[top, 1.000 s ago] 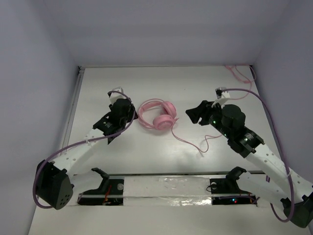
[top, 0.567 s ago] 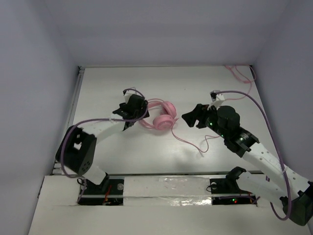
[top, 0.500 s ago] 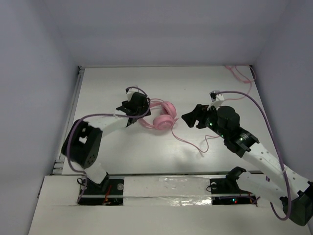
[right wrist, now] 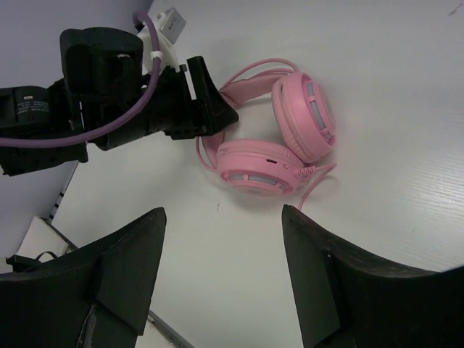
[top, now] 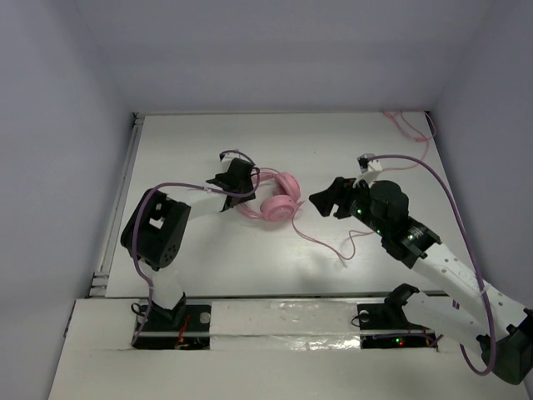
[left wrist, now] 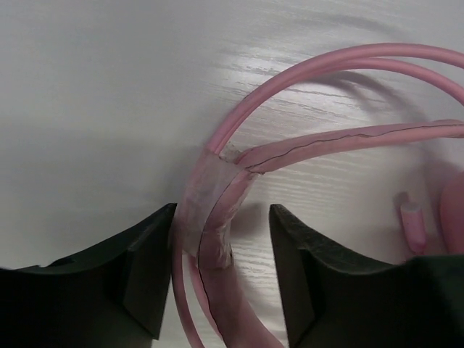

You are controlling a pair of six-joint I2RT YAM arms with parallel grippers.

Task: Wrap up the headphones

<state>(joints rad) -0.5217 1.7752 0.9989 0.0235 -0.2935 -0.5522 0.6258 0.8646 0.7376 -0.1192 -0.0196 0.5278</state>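
Observation:
My left gripper will pick up the headphones by the headband [left wrist: 215, 210] before my right gripper takes the cable, since the cable is lying flat and slack beside the cups.
The pink headphones [top: 275, 200] lie at mid-table, cups side by side, headband [left wrist: 290, 87] arching to the left. Their thin pink cable [top: 333, 246] trails off to the right in loose bends. My left gripper [top: 240, 182] is down at the headband. In the left wrist view its jaws [left wrist: 222, 217] straddle the taped part of the band: the left finger [left wrist: 145, 261] touches it, the right finger [left wrist: 304, 275] stands off. The right gripper [top: 319, 198] hovers open just right of the cups. From the right wrist, the headphones [right wrist: 279, 148] lie ahead of its wide jaws [right wrist: 223, 214], which hold nothing.
More pink cable [top: 408, 125] lies in the back right corner. A rail [top: 125, 183] runs along the table's left edge. A foil-covered strip [top: 283, 321] spans the near edge between the arm bases. The left arm [right wrist: 145, 109] fills the right wrist view's upper left.
The left arm has folded in and its gripper has moved right onto the headband. The right gripper has shifted slightly left toward the cups and opened a little wider.

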